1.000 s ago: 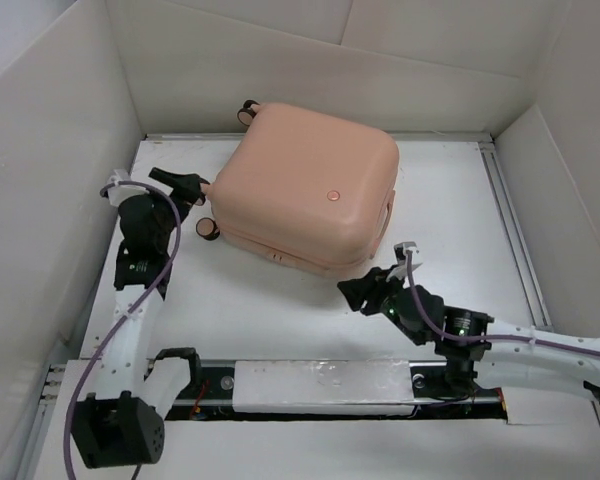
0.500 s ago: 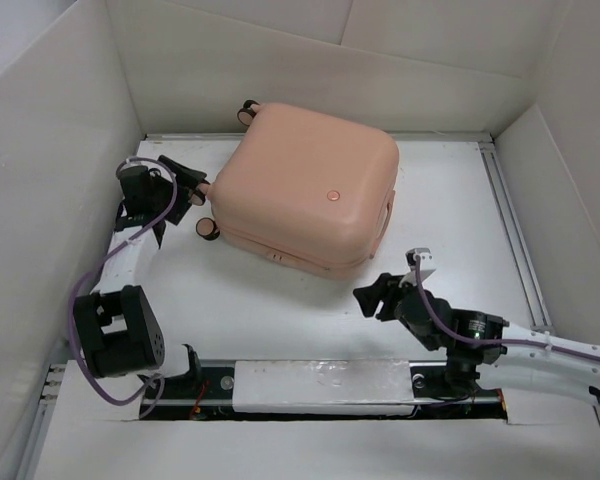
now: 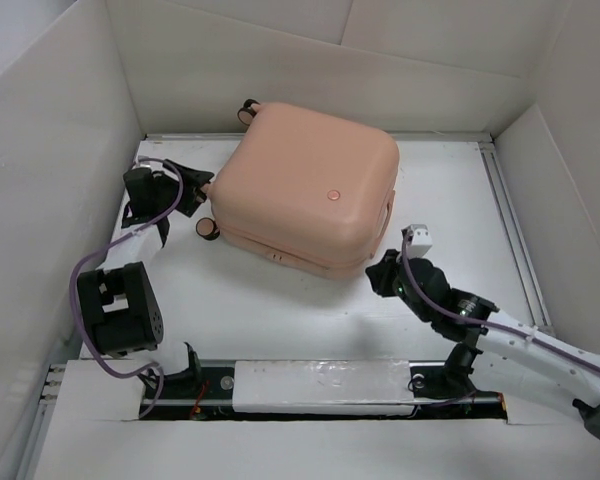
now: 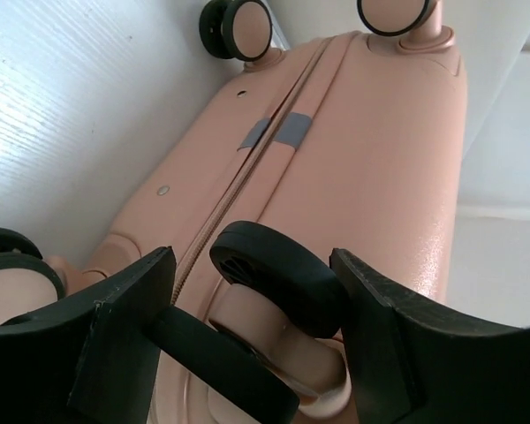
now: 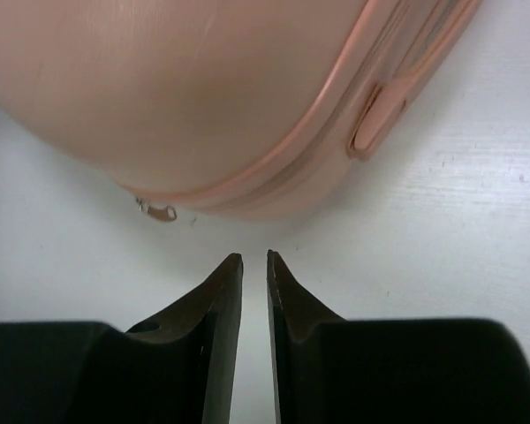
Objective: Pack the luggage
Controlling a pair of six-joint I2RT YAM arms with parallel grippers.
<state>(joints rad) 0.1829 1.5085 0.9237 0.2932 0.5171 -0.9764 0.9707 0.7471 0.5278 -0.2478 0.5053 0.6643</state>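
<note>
The luggage's zipper pull is outside my closed right fingers; next I open them and take the zipper pull [image 5: 159, 212] before pulling it along the luggage's edge.
The peach-pink luggage [image 3: 305, 190] lies closed and flat at the back middle of the table, its round emblem [image 3: 332, 197] facing up. My left gripper [image 3: 188, 186] is at its left side. In the left wrist view the fingers [image 4: 128, 309] stand on either side of a black double wheel [image 4: 278, 278] of the luggage [image 4: 371, 150] and touch it on both sides. My right gripper [image 3: 378, 272] is shut and empty, low over the table at the luggage's front right corner. In the right wrist view its tips [image 5: 254, 256] point at the shell edge [image 5: 247, 106], just right of a zipper pull [image 5: 159, 211].
White walls close in the table on the left, back and right [image 3: 50, 150]. A metal rail [image 3: 510, 220] runs along the right side. Two more luggage wheels [image 4: 238, 25] show at the far end. A grey tape patch [image 4: 276, 132] crosses the zip line.
The left arm's elbow has risen and folded back while its gripper stayed at the wheel. The right gripper has moved right and closer to the luggage's front right corner. The luggage has not moved.
</note>
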